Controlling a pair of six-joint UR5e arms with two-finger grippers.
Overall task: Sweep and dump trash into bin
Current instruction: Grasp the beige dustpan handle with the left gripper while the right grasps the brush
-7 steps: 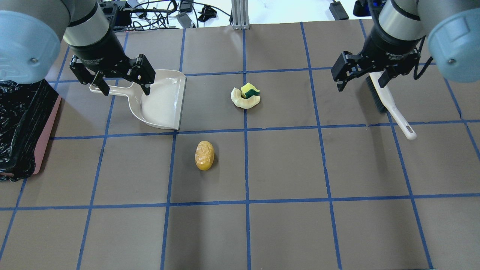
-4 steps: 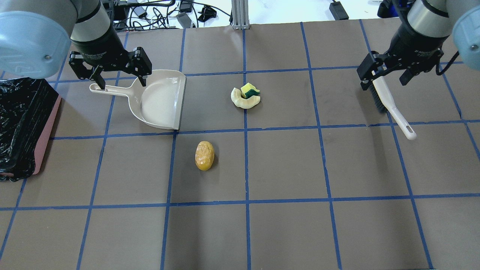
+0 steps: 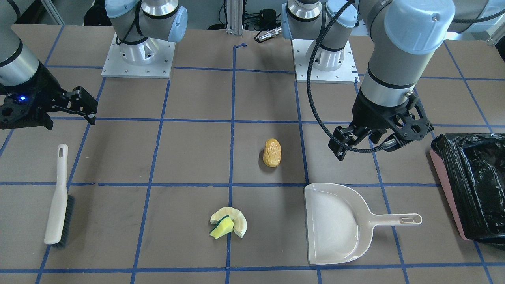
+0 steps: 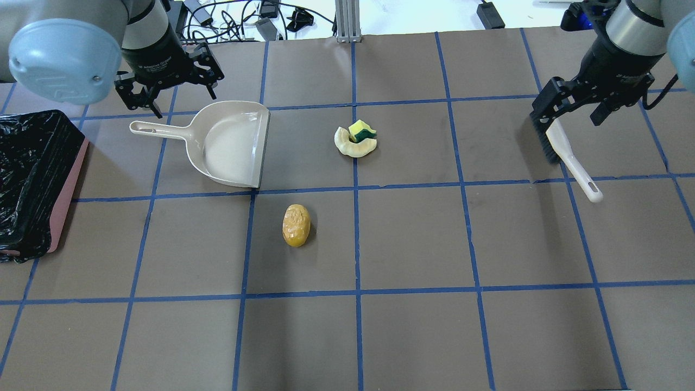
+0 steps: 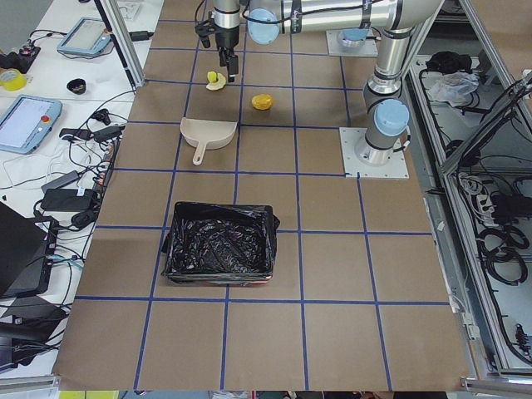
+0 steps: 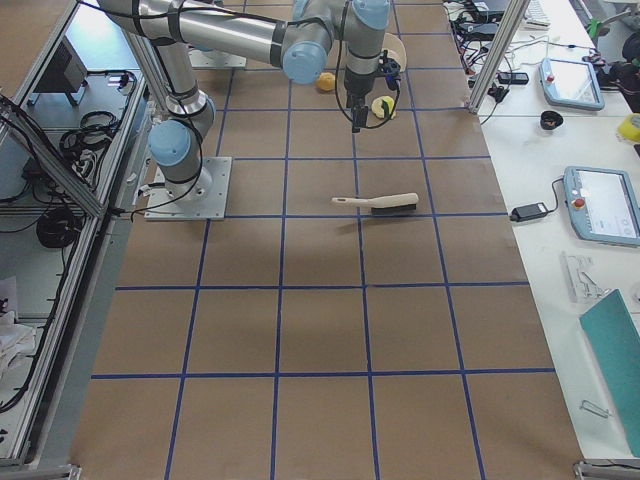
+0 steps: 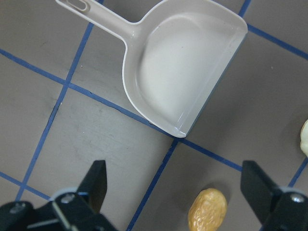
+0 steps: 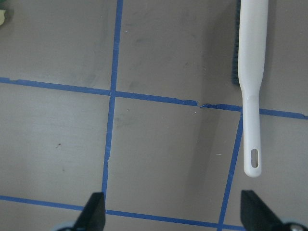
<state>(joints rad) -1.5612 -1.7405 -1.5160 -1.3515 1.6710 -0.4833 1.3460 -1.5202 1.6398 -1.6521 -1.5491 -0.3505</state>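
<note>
My left gripper next needs to move over to the beige dustpan and grab its handle's middle (image 3: 389, 219) (image 7: 103, 18), between the hole in the handle and the dustpan's tray.
The trash lies in two spots: a golden-brown potato-shaped lump (image 4: 296, 225) (image 3: 272, 152) (image 7: 207, 211) mid-table, and a pale curved rind with a yellow-green sponge piece (image 4: 355, 139) (image 3: 229, 222). The pink bin (image 4: 68, 190) (image 3: 440, 173), lined with a black bag, stands at the table's left end. My left gripper (image 4: 182, 98) (image 3: 367, 149) hangs open and holds nothing, above the mat beside the dustpan handle. My right gripper (image 4: 569, 117) (image 3: 69, 118) is open too, in the air over the brush's bristle end.
A beige dustpan (image 4: 228, 144) (image 3: 335, 225) (image 7: 183, 77) lies flat, its mouth toward the rind. A white hand brush (image 4: 567, 152) (image 3: 59, 197) (image 8: 252, 72) lies on the right. Cables and a metal post (image 4: 346, 21) line the far edge.
In the overhead view the left gripper has moved up off the dustpan handle. The right gripper has shifted right and down. Both stay open; trash, dustpan and brush have not moved.
</note>
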